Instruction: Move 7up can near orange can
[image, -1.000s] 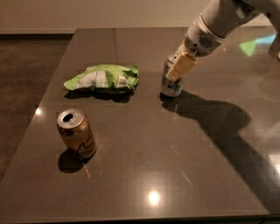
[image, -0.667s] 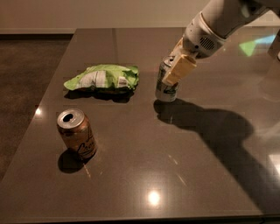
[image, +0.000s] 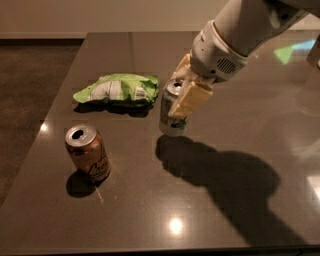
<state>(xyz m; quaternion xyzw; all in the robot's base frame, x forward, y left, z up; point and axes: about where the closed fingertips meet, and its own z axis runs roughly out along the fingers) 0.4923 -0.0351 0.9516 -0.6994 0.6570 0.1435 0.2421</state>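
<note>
My gripper is going to let go of the 7up can on the table (image: 131, 166), close beside the orange can and in front of the chip bag.
The 7up can (image: 169, 116), silvery-white with green marks, is held upright and slightly tilted in my gripper (image: 181, 97), a little above the dark table (image: 215, 200). The cream fingers (image: 192, 97) are shut on its upper half, and the arm comes in from the upper right. The orange can (image: 88, 153), orange-brown with dark cursive lettering, stands upright at the front left of the table, well to the left of and a little nearer than the held can.
A crumpled green and white chip bag (image: 118, 89) lies behind and between the two cans, just left of the held can. The table's left edge runs close beside the orange can. The arm's shadow falls on the table right of centre.
My gripper has carried the 7up can to the left and toward the front, from the right of the chip bag to close beside it, nearer the orange can.
</note>
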